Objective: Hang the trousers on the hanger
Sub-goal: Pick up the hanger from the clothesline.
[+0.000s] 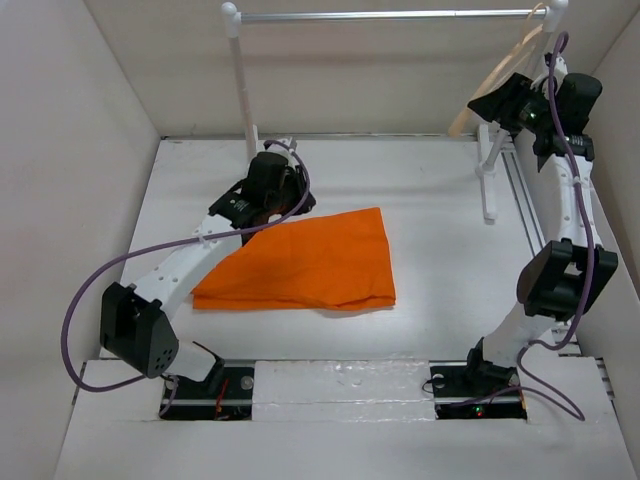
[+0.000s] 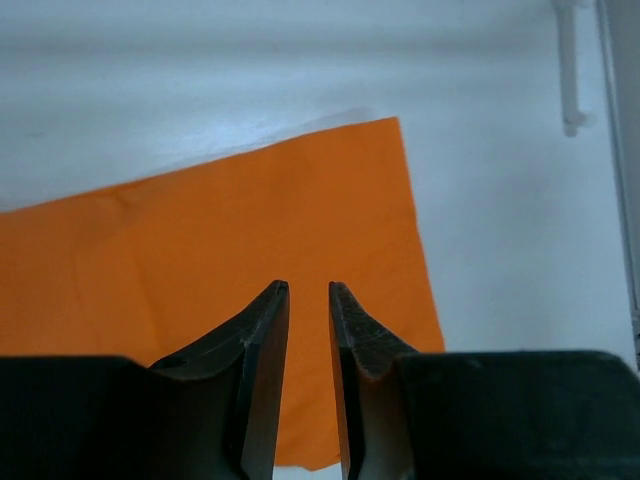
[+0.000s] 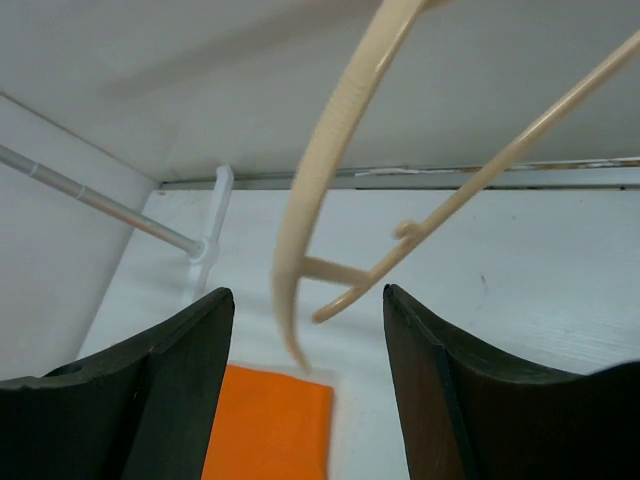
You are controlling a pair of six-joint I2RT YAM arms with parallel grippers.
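Observation:
The hanger's lower end tilts out in front of my open fingers, so my right gripper should move back until it straightens, then close on the hanger's thick arm (image 3: 318,185).
The orange trousers (image 1: 300,262) lie folded flat in the middle of the table. They also show in the left wrist view (image 2: 250,220) and in the right wrist view (image 3: 270,420). My left gripper (image 1: 288,205) hovers over their far left edge; its jaws (image 2: 308,288) stand a narrow gap apart with nothing between them. The beige hanger (image 1: 520,45) hangs from the rack bar at the back right. My right gripper (image 1: 478,103) is raised beside it, wide open (image 3: 308,290), with the hanger's lower arm (image 3: 330,150) just ahead of the fingers, not touching them.
The white-posted rack with the silver bar (image 1: 390,15) spans the back of the table; its left post (image 1: 240,80) stands behind my left arm, its right post (image 1: 487,180) near my right arm. White walls enclose the table on the left, back and right.

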